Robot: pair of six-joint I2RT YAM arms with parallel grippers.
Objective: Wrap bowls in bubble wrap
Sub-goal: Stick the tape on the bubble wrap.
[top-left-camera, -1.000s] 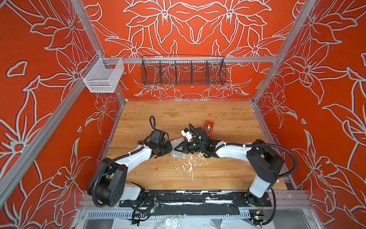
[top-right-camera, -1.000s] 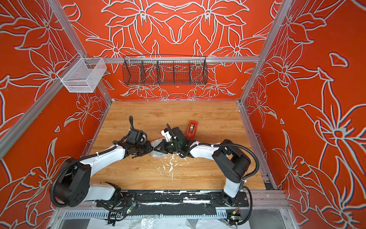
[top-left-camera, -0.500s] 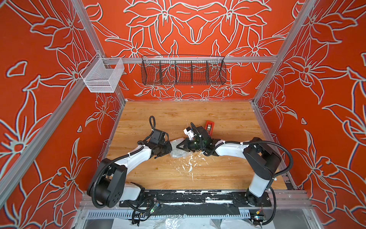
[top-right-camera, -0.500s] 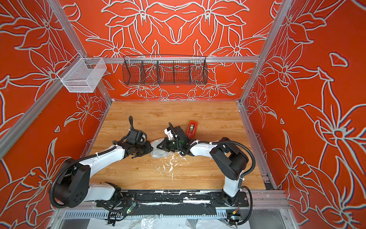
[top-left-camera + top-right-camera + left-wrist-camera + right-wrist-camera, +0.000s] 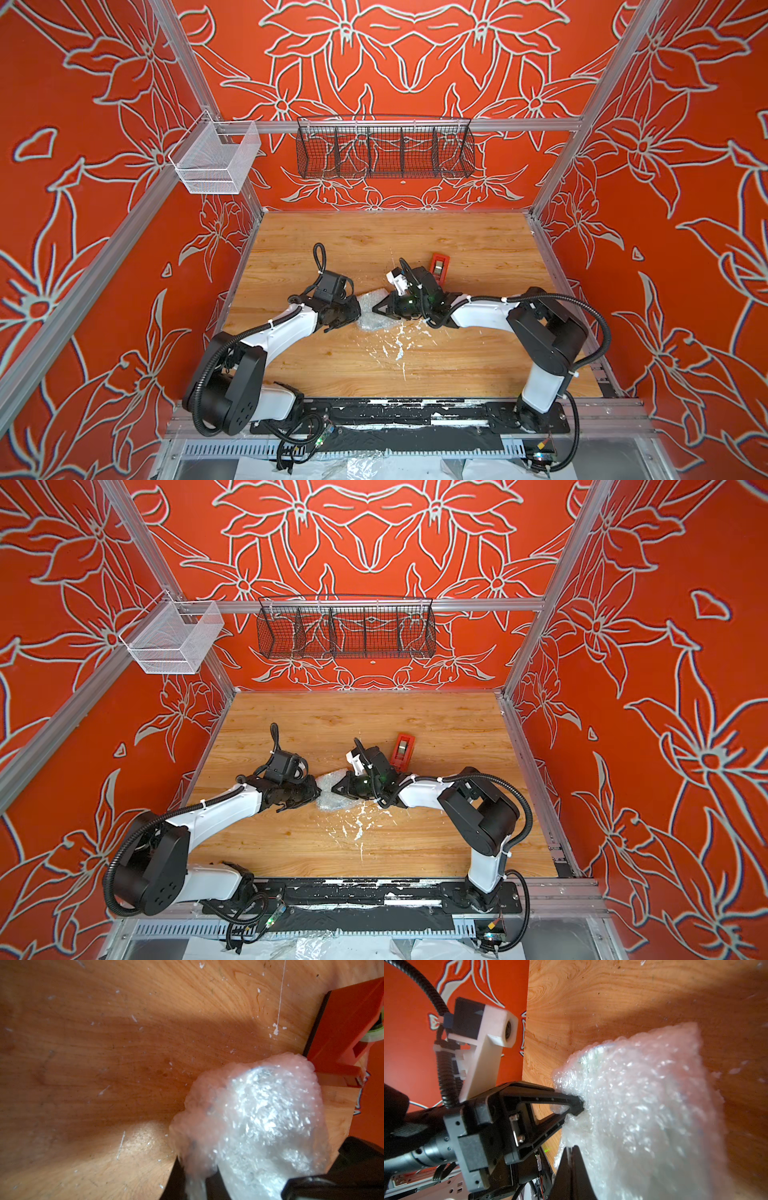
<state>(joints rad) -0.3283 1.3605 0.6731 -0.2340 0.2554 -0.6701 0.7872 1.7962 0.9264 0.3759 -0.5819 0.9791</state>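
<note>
My right gripper holds just a thin bubble wrap edge, so it should open, lift clear and take the loose front corner (image 5: 560,1156) beside my left gripper.
A crumpled bundle of bubble wrap (image 5: 369,312) (image 5: 330,800) lies at mid-table between my two grippers. The left gripper (image 5: 358,311) (image 5: 319,791) is shut on its left side; in the left wrist view the wrap (image 5: 255,1115) bulges out from between the fingers of this gripper (image 5: 195,1184). On the opposite side, the right gripper (image 5: 375,309) (image 5: 333,789) is shut on nothing, its fingertips resting against the wrap (image 5: 643,1105). The bowl is hidden inside the wrap.
A red tape dispenser (image 5: 439,266) (image 5: 403,750) (image 5: 349,1028) stands just behind the right wrist. White flecks (image 5: 399,340) litter the wood in front of the bundle. A white mesh basket (image 5: 216,160) and a black wire basket (image 5: 384,151) hang on the back rail.
The right arm has shifted a little to the right, bringing its gripper slightly farther from the left gripper. The left arm has stayed put.
</note>
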